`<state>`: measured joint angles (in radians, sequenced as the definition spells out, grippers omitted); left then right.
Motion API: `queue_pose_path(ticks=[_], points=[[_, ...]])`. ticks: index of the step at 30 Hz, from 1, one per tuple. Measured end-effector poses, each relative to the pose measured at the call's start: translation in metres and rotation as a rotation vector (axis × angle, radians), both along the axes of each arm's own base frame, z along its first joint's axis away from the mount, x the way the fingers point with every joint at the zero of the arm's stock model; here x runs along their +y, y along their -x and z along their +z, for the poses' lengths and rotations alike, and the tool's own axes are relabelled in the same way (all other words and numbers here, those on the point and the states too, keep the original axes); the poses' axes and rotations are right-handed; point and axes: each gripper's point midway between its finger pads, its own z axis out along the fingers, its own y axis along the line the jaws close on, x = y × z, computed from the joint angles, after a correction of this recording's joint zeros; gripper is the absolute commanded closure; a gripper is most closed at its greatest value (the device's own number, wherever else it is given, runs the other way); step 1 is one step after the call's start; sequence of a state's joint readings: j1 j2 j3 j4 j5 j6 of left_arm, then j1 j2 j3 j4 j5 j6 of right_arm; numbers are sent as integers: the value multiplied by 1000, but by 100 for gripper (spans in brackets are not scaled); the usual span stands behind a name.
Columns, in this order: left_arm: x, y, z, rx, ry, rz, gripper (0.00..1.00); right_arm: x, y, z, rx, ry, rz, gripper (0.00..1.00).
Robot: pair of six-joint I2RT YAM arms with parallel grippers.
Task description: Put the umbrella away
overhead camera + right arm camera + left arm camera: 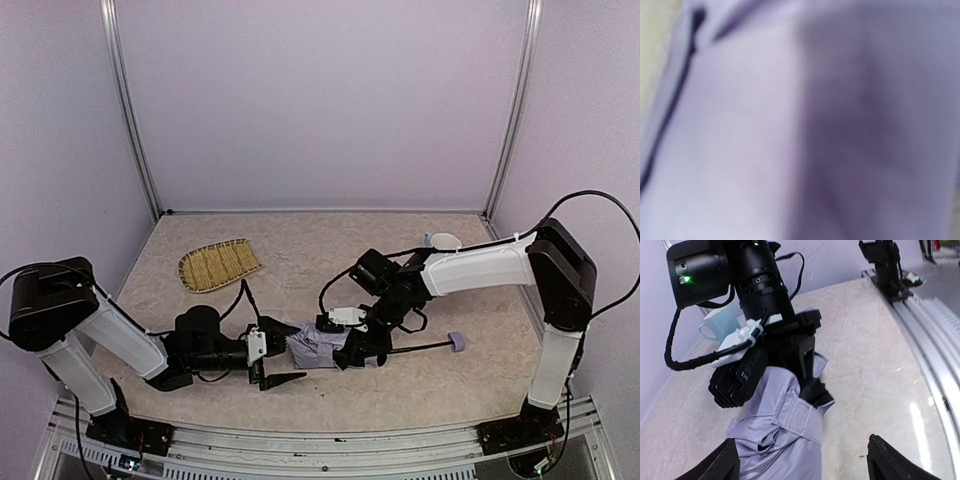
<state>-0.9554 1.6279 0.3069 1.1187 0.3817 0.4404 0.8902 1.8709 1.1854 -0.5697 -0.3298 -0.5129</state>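
I should take the bundle's end [300, 348] with my left gripper and lift it before my right gripper wraps the strap, as the strap lies slanted and loose across the lying umbrella.
The umbrella [318, 349] lies folded on the table, a pale lavender bundle. Its thin black shaft runs right to a small lavender handle [456, 341]. My left gripper [276, 353] stands open at the bundle's left end, its two black fingers wide apart on either side of the fabric. In the left wrist view the umbrella [782, 432] shows its strap [797, 415] wrapped across it, between my fingertips [890, 460]. My right gripper [362, 343] is shut on the umbrella's fabric from above. The right wrist view holds only blurred umbrella cloth [765, 125].
A woven straw tray [218, 265] lies at the back left. A light blue mug [719, 324] stands at the back right, behind the right arm. The metal rail [920, 315] runs along the table's near edge.
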Motion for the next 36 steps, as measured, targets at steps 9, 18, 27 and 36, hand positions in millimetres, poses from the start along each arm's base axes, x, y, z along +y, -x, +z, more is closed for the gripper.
queue_pose_path(ticks=[9, 18, 27, 36], points=[[-9, -33, -18, -195, -208, 116, 1, 2, 9, 0, 176, -28, 7, 94], [-22, -51, -40, -45, -272, -13, 1, 2, 8, 0, 255, -53, -5, 95], [-31, -45, -79, 62, -369, -122, 10, 3, 5, 0, 266, -57, -11, 96], [-30, -53, -84, 57, -374, -71, 65, 1, 0, 2, 266, -66, -36, 94]])
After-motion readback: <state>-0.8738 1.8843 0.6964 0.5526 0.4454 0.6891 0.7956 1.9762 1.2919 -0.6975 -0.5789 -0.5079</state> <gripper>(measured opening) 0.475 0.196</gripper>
